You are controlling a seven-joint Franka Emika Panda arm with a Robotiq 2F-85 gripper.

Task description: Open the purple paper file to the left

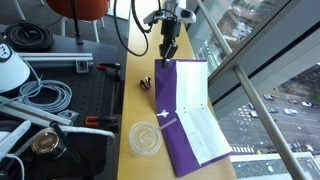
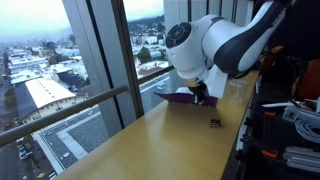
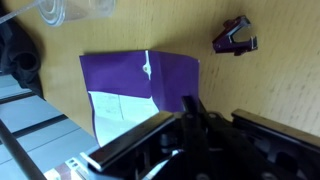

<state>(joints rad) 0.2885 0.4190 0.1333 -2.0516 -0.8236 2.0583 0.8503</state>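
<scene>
My gripper needs to let go of the cover's top edge flat on the wooden table (image 1: 170, 66), just past the staple remover.
The purple paper file (image 1: 178, 100) lies on the wooden table, with white sheets (image 1: 203, 130) showing inside it. It also shows in the wrist view (image 3: 135, 72) and, partly raised, in an exterior view (image 2: 178, 97). My gripper (image 1: 167, 55) is at the file's far corner, fingers pointing down. In the wrist view the fingers (image 3: 188, 104) are pressed together at the edge of the purple cover and seem to pinch it. The arm hides part of the file in an exterior view (image 2: 200, 95).
A clear round plastic cup stands beside the file's near end, also in the wrist view (image 3: 75, 10). A small dark staple remover (image 1: 146, 84) (image 3: 235, 42) sits on the wood close by. Cables and gear (image 1: 40, 95) crowd a black bench alongside. A glass window (image 1: 260, 60) borders the table.
</scene>
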